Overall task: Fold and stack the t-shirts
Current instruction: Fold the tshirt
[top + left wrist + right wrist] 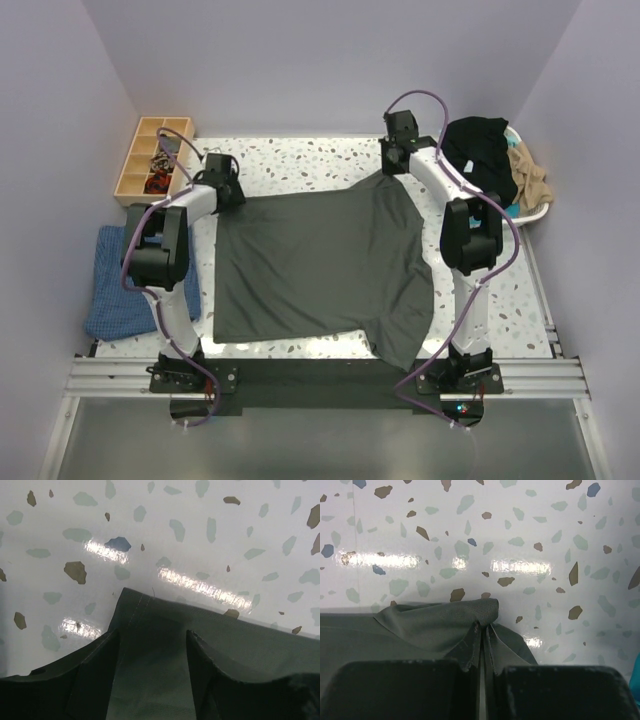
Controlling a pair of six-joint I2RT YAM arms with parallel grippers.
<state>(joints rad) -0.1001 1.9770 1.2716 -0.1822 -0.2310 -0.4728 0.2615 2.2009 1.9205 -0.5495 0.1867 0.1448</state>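
My left gripper's open fingers are over flat cloth short of the charcoal-grey t-shirt's hemmed corner. Next, I reach farther and pinch that corner [134, 600] before I lift.
The charcoal-grey t-shirt [320, 265] lies spread over the middle of the table, its near right sleeve reaching over the near edge. My left gripper [226, 190] is at its far left corner. In the left wrist view the left gripper [152, 635] is open, its fingers [95, 675] straddling the hemmed corner of the t-shirt [150, 670]. My right gripper [396, 160] is at the far right corner. In the right wrist view the right gripper [484, 627] is shut on a bunched fold of the t-shirt [440, 622]. A black t-shirt [480, 150], a tan one [530, 178] and a bit of teal cloth [512, 208] are piled at the back right.
A wooden compartment box [150, 160] with small items stands at the back left. A blue cloth [125, 280] lies at the left edge beside the left arm. The pile at the back right sits in a white basket [540, 210]. Purple walls close in the table.
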